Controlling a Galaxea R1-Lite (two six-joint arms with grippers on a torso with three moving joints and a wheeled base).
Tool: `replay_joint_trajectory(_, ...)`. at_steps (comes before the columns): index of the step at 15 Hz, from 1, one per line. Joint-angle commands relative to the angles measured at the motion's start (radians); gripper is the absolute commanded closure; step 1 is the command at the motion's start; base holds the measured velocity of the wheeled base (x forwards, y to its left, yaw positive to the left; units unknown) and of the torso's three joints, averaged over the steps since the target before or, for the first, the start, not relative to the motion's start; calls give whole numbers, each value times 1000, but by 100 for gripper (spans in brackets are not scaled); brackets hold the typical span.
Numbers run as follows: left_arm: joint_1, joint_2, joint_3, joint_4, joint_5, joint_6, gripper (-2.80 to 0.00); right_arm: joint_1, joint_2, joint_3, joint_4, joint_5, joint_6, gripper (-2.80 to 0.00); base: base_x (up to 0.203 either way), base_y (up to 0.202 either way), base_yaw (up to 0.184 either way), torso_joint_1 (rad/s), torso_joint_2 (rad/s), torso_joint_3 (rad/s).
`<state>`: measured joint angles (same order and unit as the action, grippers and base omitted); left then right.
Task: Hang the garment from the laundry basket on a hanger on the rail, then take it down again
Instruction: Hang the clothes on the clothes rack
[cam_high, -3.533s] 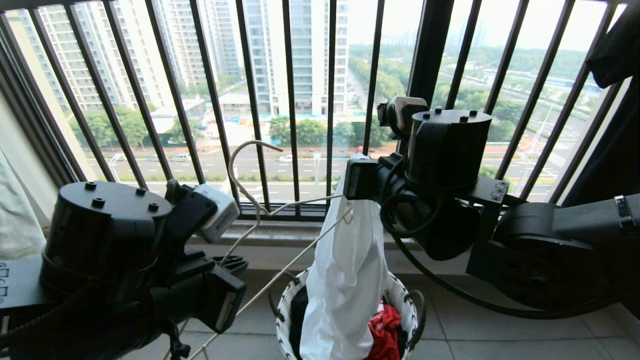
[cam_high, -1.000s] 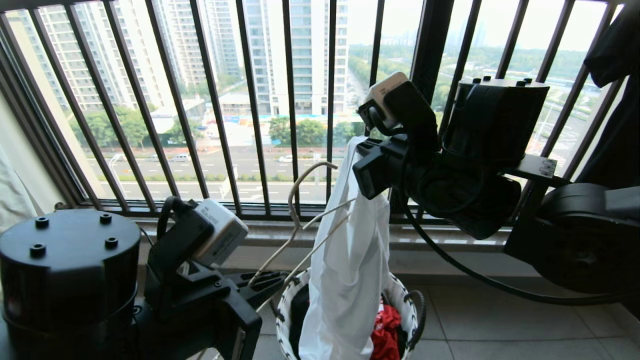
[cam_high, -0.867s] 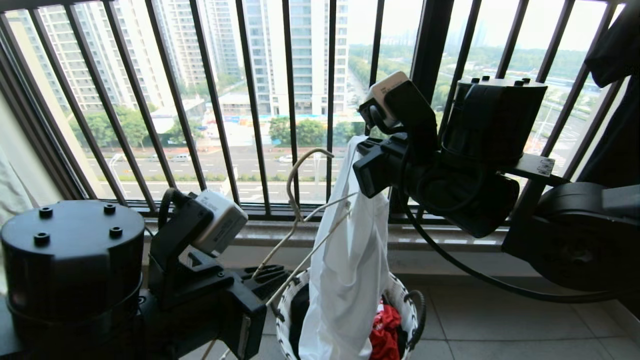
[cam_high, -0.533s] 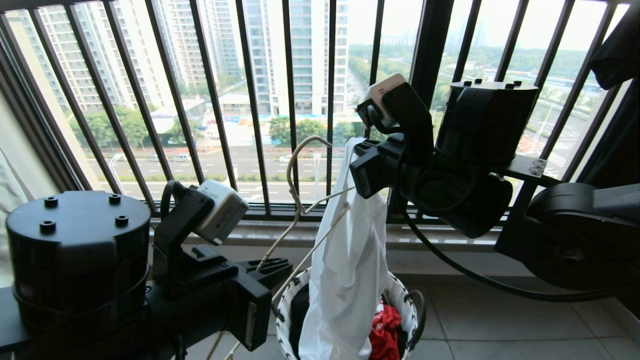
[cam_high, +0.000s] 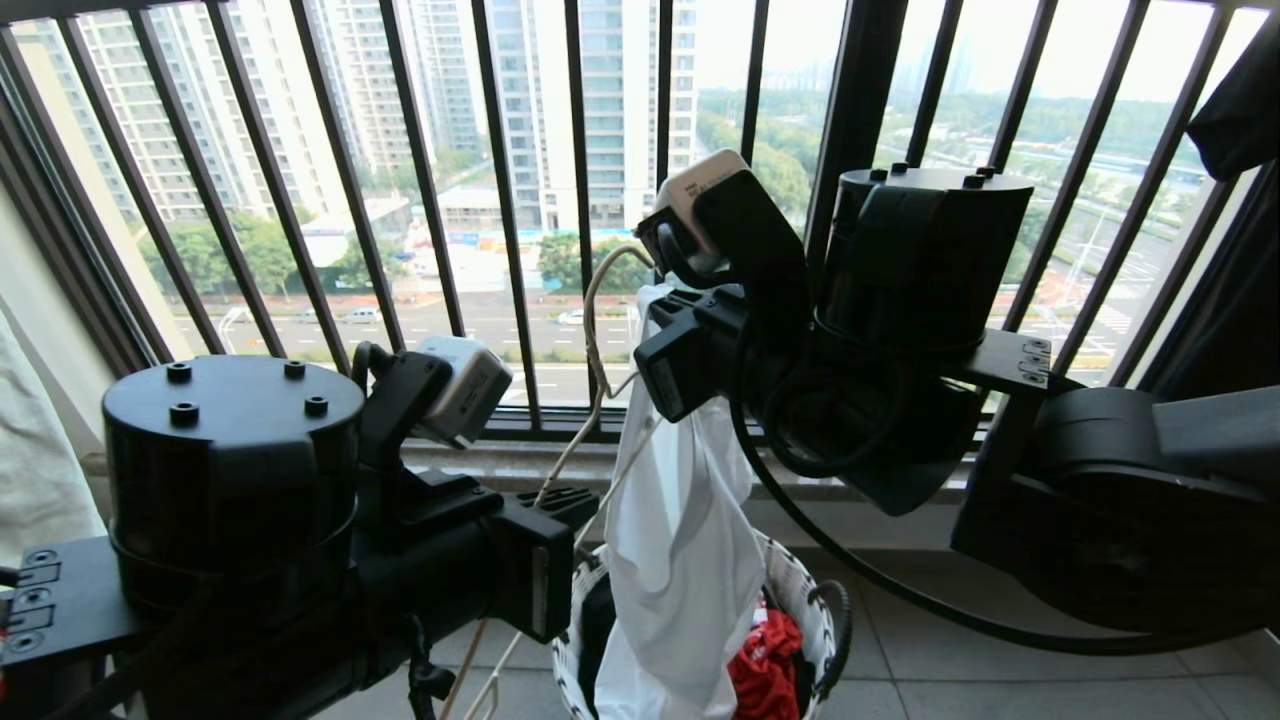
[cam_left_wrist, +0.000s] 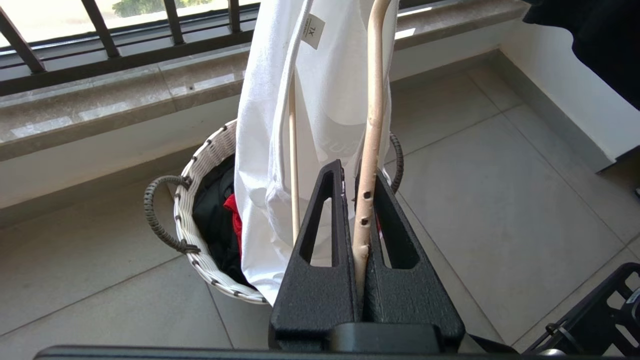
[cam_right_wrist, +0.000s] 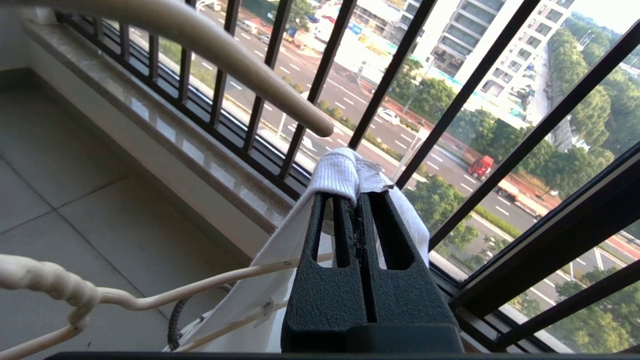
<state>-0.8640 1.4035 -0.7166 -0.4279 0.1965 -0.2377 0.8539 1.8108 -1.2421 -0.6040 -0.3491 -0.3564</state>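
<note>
The robot's right gripper will release the white T-shirt on the cream hanger (cam_high: 588, 480) in front of the stone sill.
The garment (cam_high: 680, 540), a white T-shirt, hangs in a long bunch over the laundry basket (cam_high: 800, 580), with its lower end inside. My right gripper (cam_right_wrist: 356, 196) is shut on its ribbed collar (cam_right_wrist: 337, 172) in front of the window bars. My left gripper (cam_left_wrist: 354, 170), lower and to the left, is shut on the cream hanger (cam_left_wrist: 372, 115). The hanger's hook (cam_high: 592, 330) stands beside the right gripper (cam_high: 668, 300), and its far end meets the garment (cam_left_wrist: 325, 100) below the collar. The rail is out of view.
Black window railing (cam_high: 500, 200) and a stone sill (cam_high: 520, 460) close off the far side. In the basket (cam_left_wrist: 200, 165) lie a red garment (cam_high: 765, 670) and dark clothes. A dark cloth (cam_high: 1240, 100) hangs at the upper right, pale fabric (cam_high: 35, 460) at the left edge.
My right gripper has carried the garment's collar to the left. My left arm has risen, and the hanger's hook now stands higher and closer to the right gripper. Both grips are unchanged.
</note>
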Motion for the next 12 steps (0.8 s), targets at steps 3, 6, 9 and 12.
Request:
replay_joint_trajectory(3, 27, 32, -10, -99, 6, -48, 0, 59, -4, 0, -3, -44, -4, 0, 0, 0, 0, 0, 0, 0)
replay_joint_trajectory(6, 43, 68, -23, -127, 48, -53, 0, 86, -17, -5, -3, -68, -4, 0, 0, 0, 0, 0, 0, 0)
replay_joint_trajectory(9, 43, 100, -27, -173, 90, -64, 0, 114, -26, -12, -3, -82, -6, 0, 0, 0, 0, 0, 0, 0)
replay_joint_trajectory(12, 43, 109, -27, -175, 90, -68, 0, 140, -21, -53, 0, -94, -8, 0, 0, 0, 0, 0, 0, 0)
